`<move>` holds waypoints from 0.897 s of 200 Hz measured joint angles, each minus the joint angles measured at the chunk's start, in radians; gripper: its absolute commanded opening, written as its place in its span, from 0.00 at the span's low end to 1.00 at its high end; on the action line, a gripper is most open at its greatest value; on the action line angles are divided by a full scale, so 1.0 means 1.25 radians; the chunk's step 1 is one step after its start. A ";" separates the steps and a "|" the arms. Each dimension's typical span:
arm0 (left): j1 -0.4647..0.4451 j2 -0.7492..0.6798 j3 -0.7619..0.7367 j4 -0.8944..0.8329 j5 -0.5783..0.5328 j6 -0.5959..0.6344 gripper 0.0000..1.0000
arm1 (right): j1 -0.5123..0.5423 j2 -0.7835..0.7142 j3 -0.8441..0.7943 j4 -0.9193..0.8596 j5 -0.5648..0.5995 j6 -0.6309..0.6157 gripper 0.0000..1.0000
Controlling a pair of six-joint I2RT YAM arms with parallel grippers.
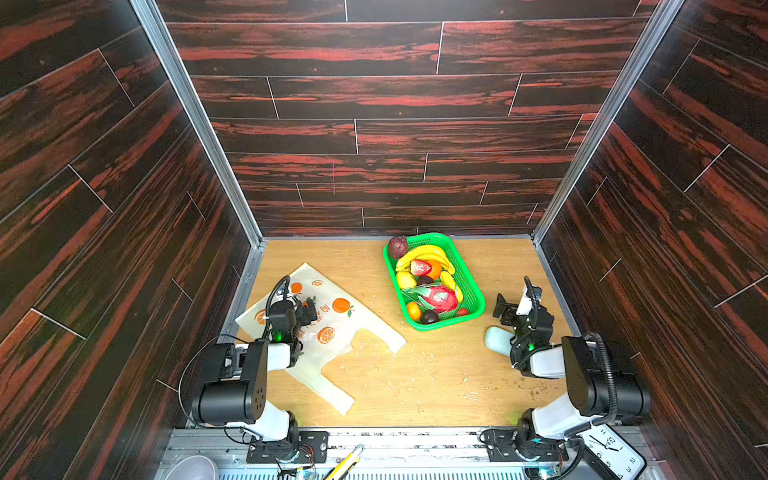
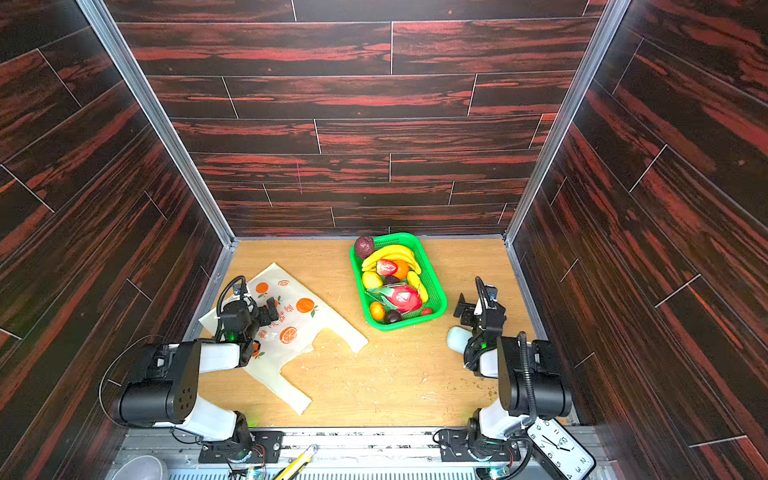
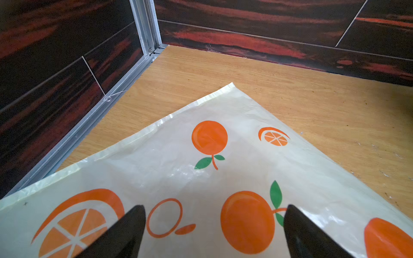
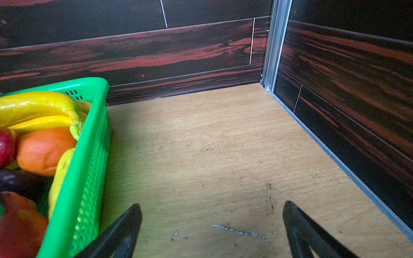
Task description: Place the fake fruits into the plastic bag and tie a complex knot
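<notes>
Next, I close my left gripper on the plastic bag's opening edge point(image 1: 345, 345), midway between both handles.
The plastic bag point(image 1: 345, 320) point(image 2: 307, 324) lies flat on the left of the wooden table, cream-white with printed oranges, its two handles pointing toward the front. My left gripper point(image 1: 307, 309) point(image 3: 214, 214) hovers open just over the bag point(image 3: 223, 160), holding nothing. The fake fruits fill a green basket: yellow bananas point(image 1: 424, 253) point(image 4: 38, 105), a strawberry point(image 1: 419, 267), an orange point(image 4: 42, 149), a lemon point(image 1: 405, 279) and a pink dragon fruit point(image 1: 440, 299). A dark purple ball point(image 1: 397, 246) rests at the far corner. My right gripper point(image 1: 503, 307) point(image 4: 212, 212) is open and empty over bare table, right of the basket.
The green mesh basket point(image 1: 471, 282) point(image 4: 89, 156) stands at the back centre-right. A pale blue pouch point(image 1: 496, 338) lies under my right arm. Dark wood-pattern walls close three sides. A clock point(image 1: 611, 453), a utility knife point(image 1: 345, 459) and a bowl point(image 1: 191, 469) sit at the front rail.
</notes>
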 measured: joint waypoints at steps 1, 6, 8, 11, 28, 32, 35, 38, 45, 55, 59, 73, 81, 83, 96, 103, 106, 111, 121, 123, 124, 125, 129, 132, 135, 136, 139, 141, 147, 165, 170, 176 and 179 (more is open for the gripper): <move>0.000 0.000 0.000 0.000 0.000 0.000 0.99 | 0.000 0.000 0.000 0.000 0.000 0.000 0.99; 0.000 0.000 0.000 0.000 0.000 0.000 0.99 | 0.000 0.000 0.000 0.000 0.000 0.000 0.99; 0.000 0.000 0.000 0.000 0.000 0.000 0.99 | 0.000 0.000 0.000 0.000 0.000 0.000 0.99; 0.000 0.000 0.000 0.000 0.000 0.000 0.99 | 0.000 0.000 0.000 0.000 0.000 0.000 0.99; 0.000 0.000 0.000 0.000 0.000 0.000 0.99 | 0.000 0.000 0.000 0.000 0.000 0.000 0.99; 0.000 0.000 0.000 0.000 0.000 0.000 0.99 | 0.000 0.000 0.000 0.000 0.000 0.000 0.99; 0.000 0.000 0.000 0.000 0.000 0.000 0.99 | 0.000 0.000 0.000 0.000 0.000 0.000 0.99; 0.000 0.000 0.000 0.000 0.000 0.000 0.99 | 0.000 0.000 0.000 0.000 0.000 0.000 0.99; 0.000 0.000 0.000 0.000 0.000 0.000 0.99 | 0.000 0.000 0.000 0.000 0.000 0.000 0.99; 0.000 0.000 0.000 0.000 0.000 0.000 0.99 | 0.000 0.000 0.000 0.000 0.000 0.000 0.99; 0.000 0.000 0.000 0.000 0.000 0.000 0.99 | 0.000 0.000 0.000 0.000 0.000 0.000 0.99; 0.000 0.000 0.000 0.000 0.000 0.000 0.99 | 0.000 0.000 0.000 0.000 0.000 0.000 0.99; 0.000 0.000 0.000 0.000 0.000 0.000 0.99 | 0.000 0.000 0.000 0.000 0.000 0.000 0.99; 0.000 0.000 0.000 0.000 0.000 0.000 0.99 | 0.000 0.000 0.000 0.000 0.000 0.000 0.99; 0.000 0.000 0.000 0.000 0.000 0.000 0.99 | 0.000 0.000 0.000 0.000 0.000 0.000 0.99; 0.000 0.000 0.000 0.000 0.000 0.000 0.99 | 0.000 0.000 0.000 0.000 0.000 0.000 0.99; 0.000 0.000 0.000 0.000 0.000 0.000 0.99 | 0.000 0.000 0.000 0.000 0.000 0.000 0.99; 0.000 0.000 0.000 0.000 0.000 0.000 0.99 | 0.000 0.000 0.000 0.000 0.000 0.000 0.99; 0.000 0.000 0.000 0.000 0.000 0.000 0.99 | 0.000 0.000 0.000 -0.001 0.000 0.000 0.99; 0.000 0.000 0.000 0.000 0.000 0.000 0.99 | 0.000 0.000 0.000 -0.001 0.000 0.000 0.99; 0.000 0.000 0.000 0.000 0.000 0.000 0.99 | 0.000 0.000 0.000 0.000 0.000 0.000 0.99; 0.000 0.000 0.000 0.000 0.000 0.000 0.99 | 0.000 0.000 0.000 -0.001 0.000 0.000 0.99; 0.000 0.000 0.000 0.000 0.000 0.000 0.99 | 0.000 0.000 0.000 0.000 0.000 0.000 0.99; 0.000 0.000 0.000 0.000 0.000 0.000 0.99 | 0.000 0.000 0.000 -0.001 0.000 0.000 0.99; 0.000 0.000 0.000 0.000 0.000 0.000 0.99 | 0.000 0.000 0.000 -0.001 0.000 0.000 0.99; 0.000 0.000 0.000 0.000 0.000 0.000 0.99 | 0.000 0.000 0.000 -0.001 0.000 0.000 0.99; 0.000 0.000 0.000 0.000 0.000 0.000 0.99 | 0.000 0.000 0.000 0.000 0.000 0.000 0.99; 0.000 0.000 0.000 0.000 0.000 0.000 0.99 | 0.000 0.000 0.000 0.000 0.000 0.000 0.99; 0.000 0.000 0.000 0.000 0.000 0.000 0.99 | 0.000 0.000 0.000 0.000 0.000 0.000 0.99; 0.000 -0.002 0.000 0.001 0.001 0.000 0.99 | 0.000 0.000 0.000 0.000 0.002 0.000 0.99; 0.000 -0.005 -0.001 0.001 0.001 0.000 0.99 | 0.000 0.000 0.000 0.000 0.004 0.001 0.99; 0.000 -0.013 -0.003 -0.001 0.002 0.000 0.99 | 0.000 -0.002 0.000 -0.003 0.007 0.001 0.99; 0.000 -0.019 -0.005 -0.002 0.002 0.001 0.99 | 0.000 -0.004 0.000 -0.006 0.008 0.002 0.99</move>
